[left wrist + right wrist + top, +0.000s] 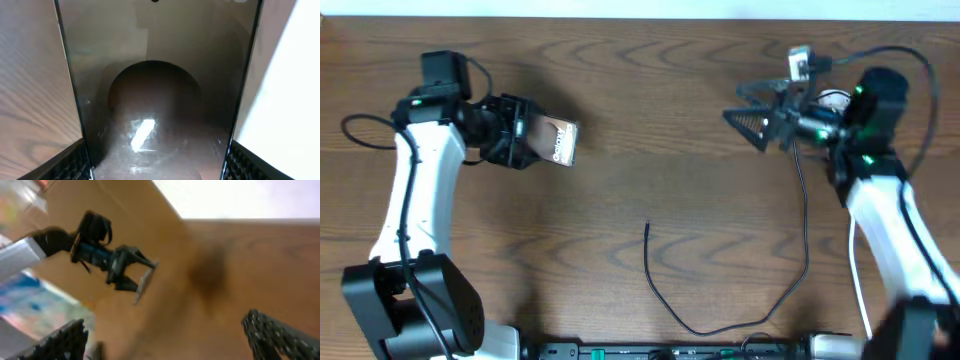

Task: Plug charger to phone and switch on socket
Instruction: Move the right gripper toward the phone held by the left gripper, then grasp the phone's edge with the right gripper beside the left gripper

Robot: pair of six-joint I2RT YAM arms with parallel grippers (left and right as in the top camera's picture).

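The phone's loose end [565, 143] [145, 283] sticks out of my left gripper, and my right gripper will go there next and close on it.
My left gripper [525, 135] is shut on the phone [560, 143] and holds it tilted above the table at the far left. In the left wrist view the phone's glossy surface [160, 100] fills the space between the fingers. The charger cable [807, 240] runs down from under my right arm, loops along the front and ends in its connector tip [647, 226], lying free mid-table. My right gripper [734, 104] is open and empty, raised at the far right; its wrist view [170, 340] shows the phone [144, 282] far off. A white bit of the socket [834, 99] shows behind the right wrist.
Thick black robot cables curl beside each arm, one at the far left [360, 130]. A black bar [680, 350] runs along the table's front edge. The brown wooden table [650, 90] ends at a white back wall.
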